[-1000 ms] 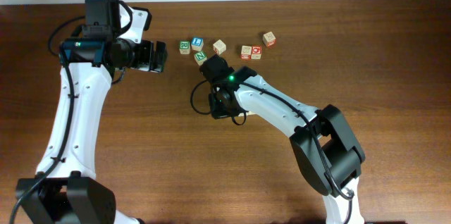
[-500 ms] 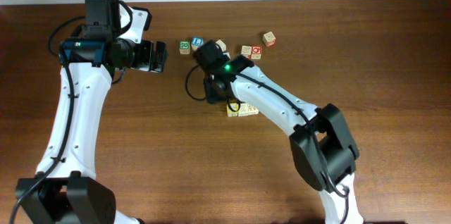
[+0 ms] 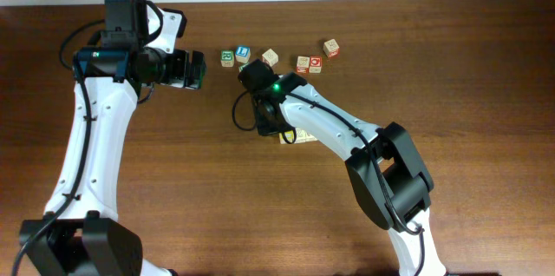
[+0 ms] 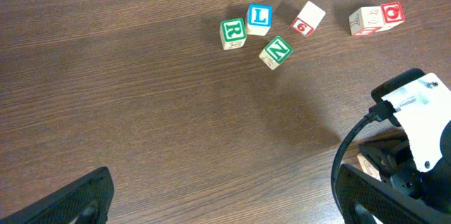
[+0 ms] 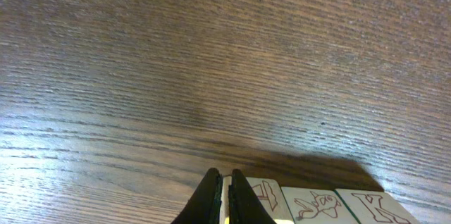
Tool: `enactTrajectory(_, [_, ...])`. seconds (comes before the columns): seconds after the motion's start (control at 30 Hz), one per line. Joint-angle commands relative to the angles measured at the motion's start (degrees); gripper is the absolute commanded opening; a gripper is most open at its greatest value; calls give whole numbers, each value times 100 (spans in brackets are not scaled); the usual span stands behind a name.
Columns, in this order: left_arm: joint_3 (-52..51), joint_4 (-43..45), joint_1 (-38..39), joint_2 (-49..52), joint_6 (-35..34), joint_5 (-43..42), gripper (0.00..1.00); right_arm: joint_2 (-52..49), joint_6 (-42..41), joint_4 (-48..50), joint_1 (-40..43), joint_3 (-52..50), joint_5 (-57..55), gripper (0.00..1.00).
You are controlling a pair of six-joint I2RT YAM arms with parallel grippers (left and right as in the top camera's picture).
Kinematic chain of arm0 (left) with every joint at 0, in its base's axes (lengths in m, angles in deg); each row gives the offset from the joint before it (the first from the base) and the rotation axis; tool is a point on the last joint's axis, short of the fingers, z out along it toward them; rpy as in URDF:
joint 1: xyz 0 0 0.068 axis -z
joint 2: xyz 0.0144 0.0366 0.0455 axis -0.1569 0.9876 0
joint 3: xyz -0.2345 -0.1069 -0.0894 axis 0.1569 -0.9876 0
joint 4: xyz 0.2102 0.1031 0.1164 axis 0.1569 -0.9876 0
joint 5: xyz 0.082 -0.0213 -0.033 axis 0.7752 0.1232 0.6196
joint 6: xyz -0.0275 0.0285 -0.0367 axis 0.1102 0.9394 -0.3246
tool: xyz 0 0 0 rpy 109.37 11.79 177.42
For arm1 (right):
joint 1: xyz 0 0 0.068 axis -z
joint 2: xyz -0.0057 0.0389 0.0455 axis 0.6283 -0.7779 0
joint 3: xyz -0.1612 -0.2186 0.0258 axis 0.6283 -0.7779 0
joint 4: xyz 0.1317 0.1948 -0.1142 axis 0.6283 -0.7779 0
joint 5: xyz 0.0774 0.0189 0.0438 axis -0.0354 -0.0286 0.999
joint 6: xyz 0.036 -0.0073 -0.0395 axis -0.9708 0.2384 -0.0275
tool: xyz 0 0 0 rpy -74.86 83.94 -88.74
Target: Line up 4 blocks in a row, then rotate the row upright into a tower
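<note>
The outer side of the end block (image 3: 282, 138) (image 4: 361, 165) in the cream row, next to my right gripper's fingers, is due to be approached next by my left gripper, which should close its empty fingers and move up beside it.
A short row of pale cream blocks (image 5: 317, 204) with faint drawn figures lies along the bottom edge of the right wrist view. In the overhead view the same blocks (image 3: 299, 135) are partly hidden by the right arm, and one corner (image 4: 366, 162) shows in the left wrist view. My right gripper (image 5: 224, 185) is shut, its tips at the row's left end, over the end block's edge. I cannot tell whether they touch it. My left gripper (image 4: 229, 206) hangs wide open over bare wood at the far left (image 3: 192, 69), with nothing between its fingers.
Other cubes lie at the far side: a green R (image 4: 232, 32), a blue L (image 4: 259, 17), a green N (image 4: 276, 51), a red 6 (image 4: 308, 18), a red-lettered pair (image 4: 377, 18) and one more cube (image 3: 331, 47). The right arm (image 3: 347, 133) crosses the table's middle.
The right arm's wrist swung toward the far side, uncovering the row of pale blocks, then settled over the row's left end. It now hides the green N from overhead. The left arm stayed still.
</note>
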Motion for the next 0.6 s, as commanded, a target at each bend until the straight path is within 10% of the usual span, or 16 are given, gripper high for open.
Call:
enactTrajectory(0.0, [120, 11, -20, 17, -55, -63, 99, -42, -74, -79, 22, -42, -129, 8])
enactTrajectory(0.57, [120, 13, -20, 17, -55, -63, 99, -42, 798, 50, 50, 321, 988, 22])
